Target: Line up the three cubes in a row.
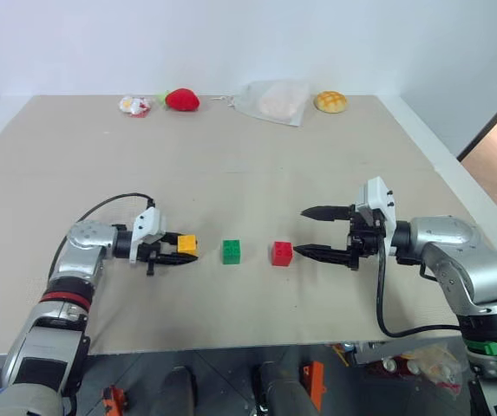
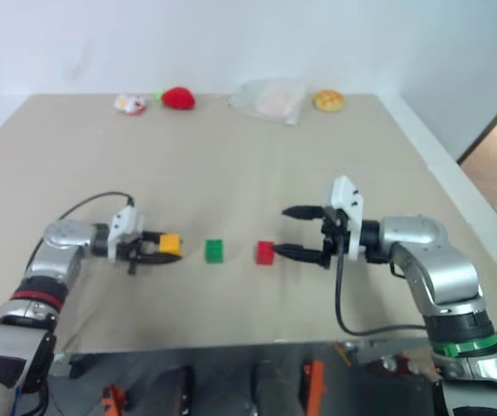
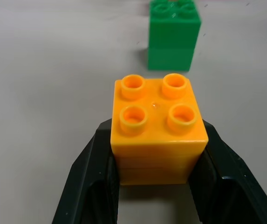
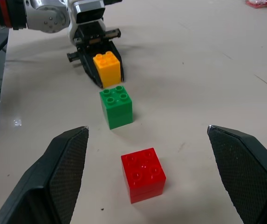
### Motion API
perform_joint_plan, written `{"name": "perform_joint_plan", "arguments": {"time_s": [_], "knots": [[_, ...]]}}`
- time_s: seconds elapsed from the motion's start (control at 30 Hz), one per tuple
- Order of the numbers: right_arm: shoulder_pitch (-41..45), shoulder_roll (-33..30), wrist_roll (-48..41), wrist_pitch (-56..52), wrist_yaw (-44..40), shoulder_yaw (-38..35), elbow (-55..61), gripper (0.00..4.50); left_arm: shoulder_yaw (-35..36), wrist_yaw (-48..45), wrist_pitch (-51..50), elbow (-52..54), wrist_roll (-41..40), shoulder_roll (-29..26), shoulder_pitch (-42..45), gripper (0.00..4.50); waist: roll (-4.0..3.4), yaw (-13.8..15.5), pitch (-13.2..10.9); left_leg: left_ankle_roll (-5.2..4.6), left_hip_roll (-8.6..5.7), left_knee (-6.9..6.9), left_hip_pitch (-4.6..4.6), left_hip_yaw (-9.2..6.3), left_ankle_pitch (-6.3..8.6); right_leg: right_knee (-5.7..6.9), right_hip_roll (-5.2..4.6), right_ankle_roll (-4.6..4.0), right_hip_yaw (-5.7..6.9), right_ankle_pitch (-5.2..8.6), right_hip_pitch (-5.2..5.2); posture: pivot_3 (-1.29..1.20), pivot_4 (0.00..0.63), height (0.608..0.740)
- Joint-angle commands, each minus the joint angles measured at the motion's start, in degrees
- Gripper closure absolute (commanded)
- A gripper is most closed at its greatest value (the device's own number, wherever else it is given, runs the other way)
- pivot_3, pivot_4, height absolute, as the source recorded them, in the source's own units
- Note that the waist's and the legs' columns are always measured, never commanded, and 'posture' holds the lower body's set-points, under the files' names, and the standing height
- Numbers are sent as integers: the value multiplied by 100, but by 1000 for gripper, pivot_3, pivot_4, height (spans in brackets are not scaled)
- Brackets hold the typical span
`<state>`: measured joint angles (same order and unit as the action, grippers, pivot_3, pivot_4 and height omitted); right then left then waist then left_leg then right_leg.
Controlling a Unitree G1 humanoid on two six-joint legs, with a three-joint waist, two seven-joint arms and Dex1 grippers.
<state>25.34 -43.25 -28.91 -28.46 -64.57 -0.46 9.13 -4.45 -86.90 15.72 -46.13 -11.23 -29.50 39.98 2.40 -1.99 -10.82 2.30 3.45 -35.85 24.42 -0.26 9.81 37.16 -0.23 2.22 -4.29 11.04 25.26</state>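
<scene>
I should set the orange cube down with my left gripper on the table (image 1: 178,256) next to the green cube, with a gap between the two.
Three studded cubes sit in a rough line on the beige table (image 1: 231,173). The yellow-orange cube (image 1: 187,244) is at the left, pinched between the black fingers of my left gripper (image 1: 184,248), which is shut on it and points right, low over the table. The green cube (image 1: 232,251) stands free in the middle, a short gap from the orange one (image 3: 157,135). The red cube (image 1: 282,253) stands free to its right. My right gripper (image 1: 307,232) points left just beyond the red cube (image 4: 143,174), its fingers open wide and holding nothing.
Along the table's far edge lie a small wrapped item (image 1: 134,106), a red strawberry toy (image 1: 182,100), a clear plastic bag (image 1: 274,101) and a yellow bun (image 1: 330,101). Cables trail from both wrists. The table's near edge runs just below the arms.
</scene>
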Motion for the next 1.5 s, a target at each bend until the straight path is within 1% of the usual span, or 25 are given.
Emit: {"name": "perform_joint_plan", "arguments": {"time_s": [0.03, 0.2, 0.3, 0.37, 0.5, 0.6, 0.8, 1.17, 1.4, 1.47, 1.5], "knots": [[42, 4, -51, 46, 68, -121, 189, 252, -16, -161, -33, 66, -30, 22, 100, 3168, 0, -6, 0, 0, 0, 0, 0, 0, 0, 0, 0, 0, 0, 0, 0, 0, 150, 739], [136, 46, -11, 78, 96, -56, 93, 252, -38, -164, 101, -47, 73, -96, -81, 3168, 0, -30, 0, -1, 0, 1, 0, -2, 0, 0, 2, 0, 0, 0, 0, 0, 150, 739], [165, 50, -9, 79, 75, -46, 70, 252, 48, -121, -25, -20, -25, -108, -148, 3168, 0, -50, 0, 0, 0, 1, 0, -2, 0, 0, 2, 0, 0, 0, 0, 0, 150, 739], [190, 51, -10, 78, 58, -37, 56, 252, 78, -144, -127, 122, -109, -102, -220, 3168, 0, -55, 0, -1, 0, 1, -2, -3, 0, 0, 2, 0, 0, 0, 0, 0, 150, 739], [287, 61, 4, 70, 24, 1, -12, 252, 76, -209, -469, 788, -321, -73, -472, 3168, -1, -74, 0, -1, 2, 2, -3, -2, 0, 1, 3, 0, 0, 0, 0, 0, 150, 739], [326, 75, 27, 86, -4, 31, -54, 252, 107, -192, -626, 1041, -371, -148, -605, 3168, 0, -70, 0, -1, 2, 3, -2, -3, 0, 1, 3, -1, 0, 1, 0, 0, 150, 739], [351, 96, 65, 108, -37, 53, -109, 252, 185, -175, -626, 991, -341, -317, -680, 3168, 0, -82, 0, -1, 2, 2, -4, -3, 0, 1, 4, -2, 0, 0, 0, 0, 150, 739], [404, 120, 119, 125, -68, 84, -172, 252, 293, -204, -520, 596, -353, -584, -508, 3168, -1, -84, 0, -1, 8, 2, -10, -4, 0, 5, 12, -6, 0, -2, 1, 0, 150, 739], [425, 128, 143, 156, -67, 94, -227, 252, 286, -68, -243, 390, -251, -542, -451, 3168, 0, -83, 0, -1, 9, 2, -10, -3, 0, 5, 12, -6, 0, -2, 0, 0, 150, 739], [432, 134, 151, 163, -64, 93, -238, 252, 275, 35, -60, 330, -189, -496, -445, 2076, 0, -81, 0, -2, 9, 2, -10, -3, -1, 7, 12, -7, 0, -3, 0, 0, 150, 739], [432, 136, 154, 164, -65, 92, -238, 252, 273, 68, -30, 307, -175, -479, -441, 1849, 0, -78, 0, -3, 9, 2, -11, -3, -1, 8, 12, -7, 0, -3, 0, 0, 150, 739]]}}
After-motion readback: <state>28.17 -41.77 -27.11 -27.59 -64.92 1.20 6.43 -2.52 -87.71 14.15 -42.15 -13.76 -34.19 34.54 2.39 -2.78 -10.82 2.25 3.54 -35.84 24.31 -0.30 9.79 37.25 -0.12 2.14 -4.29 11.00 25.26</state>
